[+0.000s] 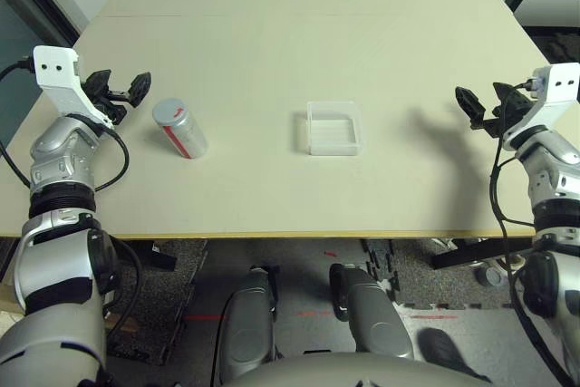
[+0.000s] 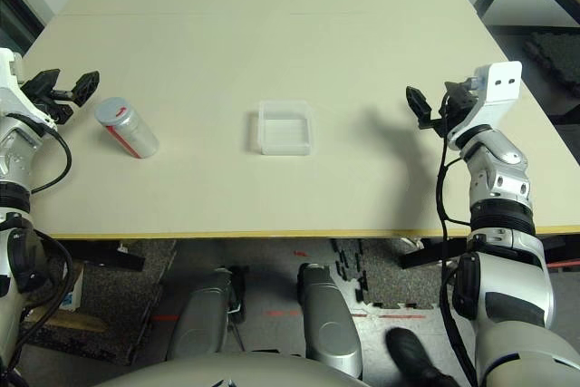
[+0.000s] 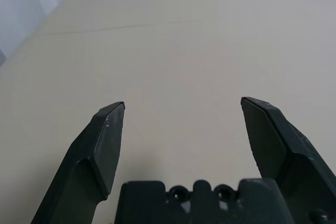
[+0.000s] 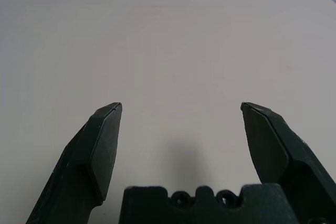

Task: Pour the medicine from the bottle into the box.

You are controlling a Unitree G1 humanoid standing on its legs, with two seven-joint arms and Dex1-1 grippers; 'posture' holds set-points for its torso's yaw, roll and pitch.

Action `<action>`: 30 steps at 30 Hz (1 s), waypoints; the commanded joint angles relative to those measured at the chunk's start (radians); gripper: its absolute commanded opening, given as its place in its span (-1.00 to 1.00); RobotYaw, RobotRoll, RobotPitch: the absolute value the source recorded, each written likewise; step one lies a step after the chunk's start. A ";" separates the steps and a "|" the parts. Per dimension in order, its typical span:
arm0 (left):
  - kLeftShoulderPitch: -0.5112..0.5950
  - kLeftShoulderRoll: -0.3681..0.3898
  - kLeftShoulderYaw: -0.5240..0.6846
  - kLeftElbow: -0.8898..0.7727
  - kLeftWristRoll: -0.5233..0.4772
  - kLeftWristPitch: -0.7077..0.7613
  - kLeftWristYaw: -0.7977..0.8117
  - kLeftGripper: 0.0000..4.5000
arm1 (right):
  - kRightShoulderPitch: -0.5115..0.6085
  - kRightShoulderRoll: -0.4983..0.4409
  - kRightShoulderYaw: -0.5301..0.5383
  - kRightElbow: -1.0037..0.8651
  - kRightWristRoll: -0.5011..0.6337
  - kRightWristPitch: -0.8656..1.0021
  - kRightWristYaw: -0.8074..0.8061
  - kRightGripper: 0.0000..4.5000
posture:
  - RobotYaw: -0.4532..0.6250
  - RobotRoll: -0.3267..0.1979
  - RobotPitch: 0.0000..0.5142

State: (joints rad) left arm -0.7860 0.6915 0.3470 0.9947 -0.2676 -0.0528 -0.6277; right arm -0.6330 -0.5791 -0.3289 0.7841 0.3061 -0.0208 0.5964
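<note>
The silver-grey bottle's grey cap is to stay free. So my left gripper will close around the body (image 1: 185, 137) of the silver-grey bottle, below that cap.
The silver-grey bottle (image 1: 179, 128) with a red stripe and grey cap stands upright on the left part of the table. To its right, near the middle, lies the clear plastic box (image 1: 333, 128). My left gripper (image 1: 125, 91) hovers just left of the bottle, open and holding nothing; its black fingers (image 3: 102, 145) frame bare tabletop. At the table's right side my right gripper (image 1: 482, 100) is also open and empty, well away from the box. The medicine is hidden from view.
The beige table (image 1: 290, 33) stretches far back with a seam across it. Its front edge runs beneath my arms. A black frame stands off the back right corner.
</note>
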 commanded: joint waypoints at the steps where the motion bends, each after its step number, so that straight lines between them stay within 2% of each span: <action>1: -0.012 0.001 -0.007 0.019 0.011 -0.014 -0.002 0.97 | 0.015 -0.016 -0.015 -0.012 0.001 -0.008 -0.006 1.00 | -0.26 0.25 -0.41; 11: -0.002 0.018 -0.004 0.001 0.005 -0.004 -0.008 0.97 | -0.001 -0.013 -0.005 0.000 -0.001 -0.007 -0.001 1.00 | -0.21 0.25 -0.37; 19: 0.028 0.036 0.010 -0.099 -0.023 0.070 -0.026 0.97 | -0.032 -0.009 -0.002 0.020 0.003 -0.018 0.029 1.00 | -0.20 0.25 -0.35; 30: 0.175 0.062 0.067 -0.289 -0.084 0.187 -0.044 0.97 | -0.007 0.006 0.042 -0.118 0.067 0.056 0.273 1.00 | -0.20 0.25 -0.33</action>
State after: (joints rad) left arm -0.6349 0.7433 0.3946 0.7523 -0.3271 0.1039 -0.6631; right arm -0.6591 -0.5733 -0.3110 0.6976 0.3656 0.0203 0.8263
